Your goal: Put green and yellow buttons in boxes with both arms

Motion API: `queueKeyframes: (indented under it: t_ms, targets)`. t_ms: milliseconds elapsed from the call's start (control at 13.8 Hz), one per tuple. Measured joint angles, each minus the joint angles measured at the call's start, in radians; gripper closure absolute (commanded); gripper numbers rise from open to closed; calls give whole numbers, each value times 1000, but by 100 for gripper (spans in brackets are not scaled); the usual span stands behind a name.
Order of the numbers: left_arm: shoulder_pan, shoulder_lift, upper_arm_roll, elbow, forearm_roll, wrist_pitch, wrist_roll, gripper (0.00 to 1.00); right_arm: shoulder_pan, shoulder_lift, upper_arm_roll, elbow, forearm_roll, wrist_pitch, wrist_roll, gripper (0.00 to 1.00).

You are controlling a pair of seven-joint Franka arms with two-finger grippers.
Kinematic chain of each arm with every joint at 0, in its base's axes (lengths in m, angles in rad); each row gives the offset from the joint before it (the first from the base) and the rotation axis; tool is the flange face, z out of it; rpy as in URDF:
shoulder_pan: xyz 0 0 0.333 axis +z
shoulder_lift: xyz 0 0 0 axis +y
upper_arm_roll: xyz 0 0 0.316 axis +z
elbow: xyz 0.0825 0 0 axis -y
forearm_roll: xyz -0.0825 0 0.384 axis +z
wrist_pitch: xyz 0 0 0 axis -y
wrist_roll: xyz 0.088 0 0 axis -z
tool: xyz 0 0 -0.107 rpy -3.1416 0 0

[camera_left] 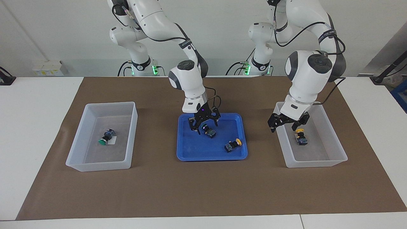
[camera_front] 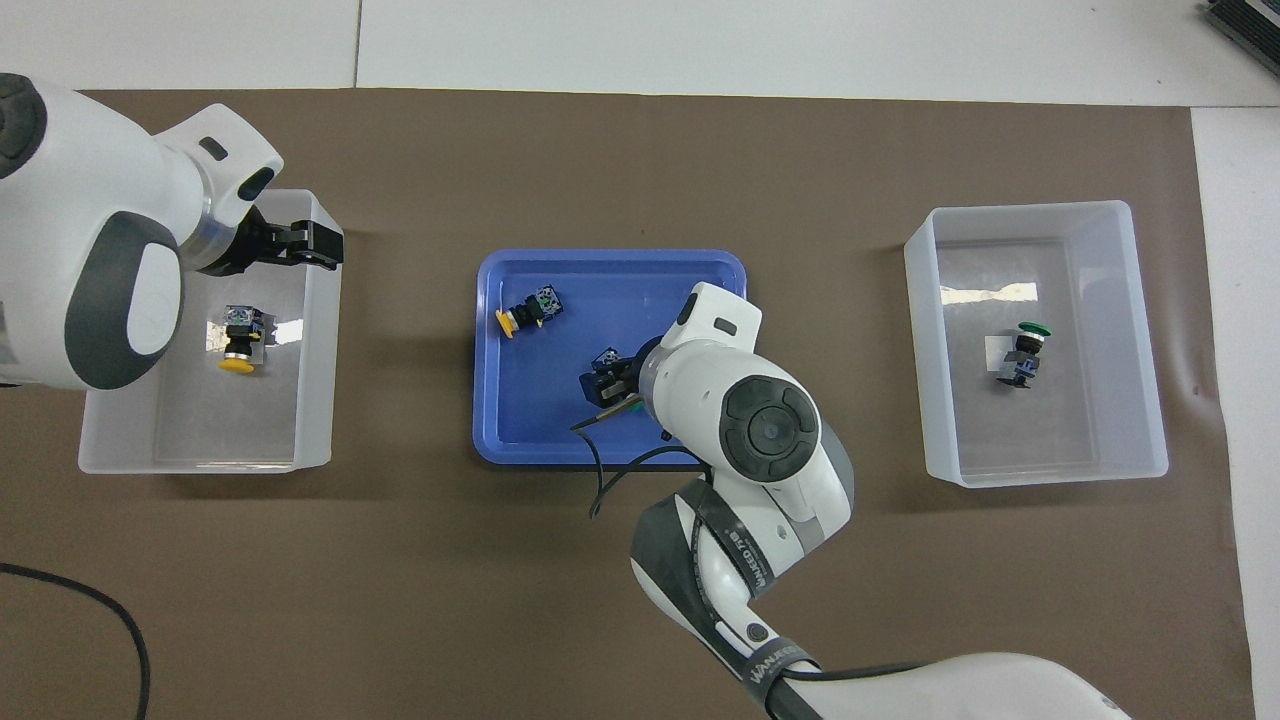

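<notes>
Next, my left gripper goes to the yellow button in the blue tray [camera_front: 529, 310] and closes there, because the other yellow button is already boxed.
A green button [camera_left: 209, 130] [camera_front: 606, 361] and a yellow button [camera_left: 233, 144] [camera_front: 526, 312] lie in the blue tray [camera_left: 197, 153] [camera_front: 520, 425]. My right gripper [camera_left: 204, 124] [camera_front: 607, 388] is open, low over the green button in the tray, with a finger at each side of it. The box [camera_left: 318, 163] [camera_front: 200, 458] at the left arm's end holds a yellow button [camera_left: 300, 137] [camera_front: 240, 342]. My left gripper [camera_left: 288, 123] [camera_front: 312, 244] is open and empty, over that box's rim on the tray side. The other box [camera_left: 98, 165] [camera_front: 1050, 476] holds a green button [camera_left: 106, 137] [camera_front: 1021, 356].
A brown mat [camera_left: 203, 190] covers the middle of the white table, and the tray and both boxes stand on it. A black cable [camera_front: 60, 610] hangs above the mat at the left arm's end.
</notes>
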Motion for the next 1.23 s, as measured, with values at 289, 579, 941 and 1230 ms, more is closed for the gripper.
queueKeyframes:
  t_ms: [289,579,941,1230]
  targets:
    - [-8,8,0,0,0,0,-1,3,4,51,0,0,-39,45,-3,19]
    - [-8,10,0,0,0,1,-1,4,7,57,-1,-7,-57,45,-3,100]
    - [-11,13,-1,-4,0,5,-1,13,-18,9,-13,-3,-57,-4,-3,100]
    - [-90,17,-8,-51,0,148,-1,16,-102,-148,-15,-50,-57,-122,-3,100]
